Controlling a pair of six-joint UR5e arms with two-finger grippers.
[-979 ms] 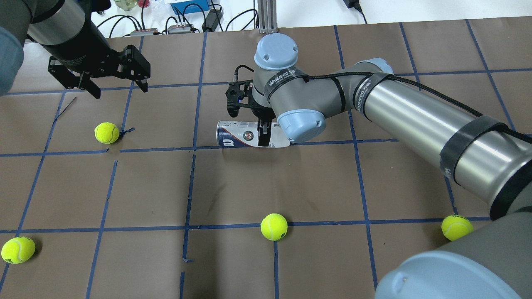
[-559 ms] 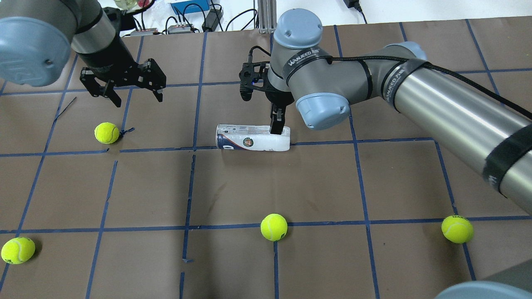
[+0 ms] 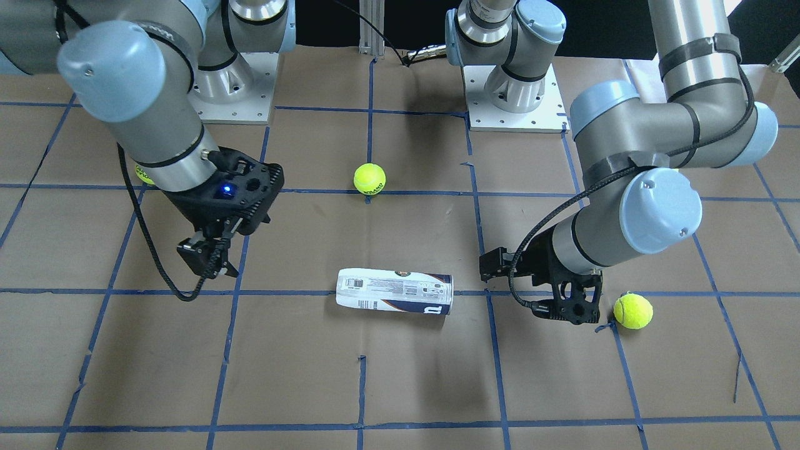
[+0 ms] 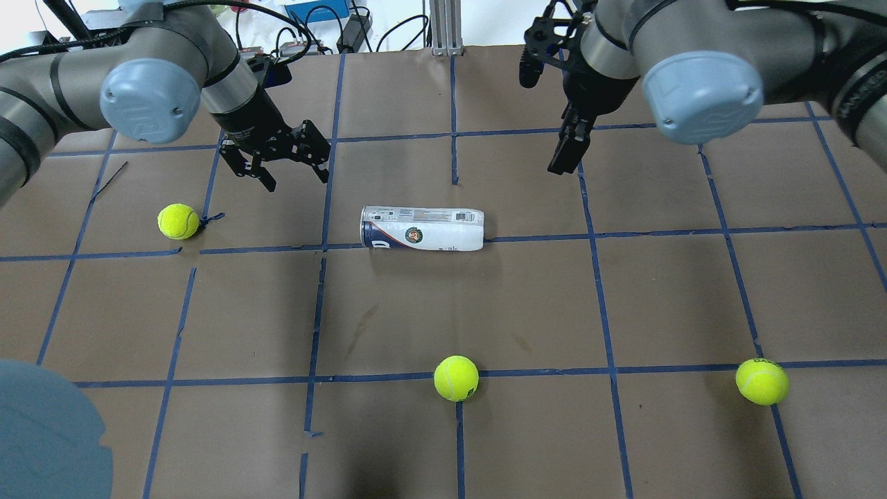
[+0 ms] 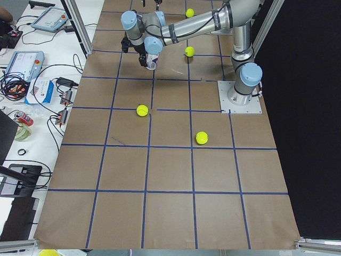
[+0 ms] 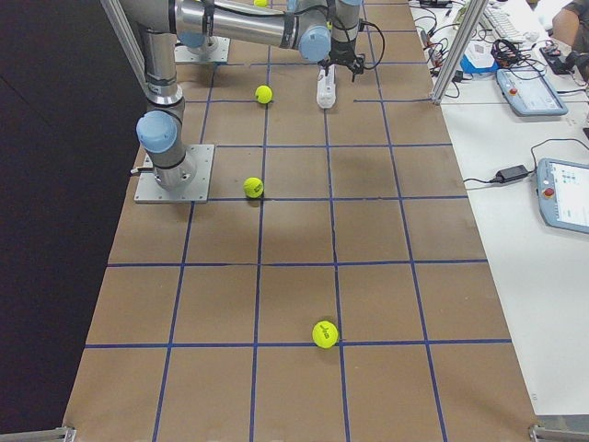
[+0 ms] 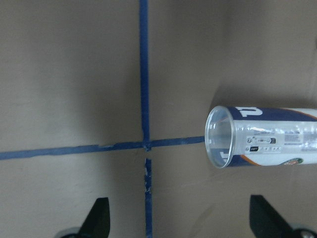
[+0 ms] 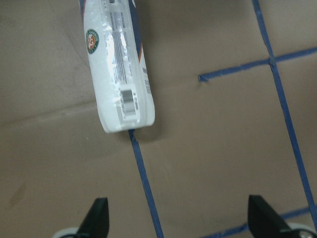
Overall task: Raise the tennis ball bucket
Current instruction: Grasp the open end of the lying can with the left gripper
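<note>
My left gripper moves to the tennis ball bucket next and closes on the rim of its opening [image 3: 450, 280] [image 7: 232, 149], so that one of its fingers is inside.
The tennis ball bucket [image 4: 421, 238] is a clear tube with a white and dark-blue label. It lies on its side on the brown table, open mouth toward the robot's left, and also shows in the front view [image 3: 394, 292]. My left gripper [image 4: 294, 174] is open and empty, hovering behind and to the left of the bucket. Its wrist view shows the bucket's open mouth [image 7: 220, 136] ahead of the fingers. My right gripper [image 4: 563, 161] is open and empty, raised behind and to the right of the bucket. Its wrist view shows the bucket's closed end [image 8: 124, 111].
Tennis balls lie on the table: one at the left [image 4: 178, 221] close to the left gripper, one front centre [image 4: 456, 378], one front right [image 4: 762, 381]. Blue tape lines grid the brown paper. Cables and boxes [image 4: 305, 28] sit beyond the far edge.
My right gripper, which stood over the bucket, has lifted off and pulled back to the right. My left gripper has moved right toward the bucket. The bucket still lies on the table.
</note>
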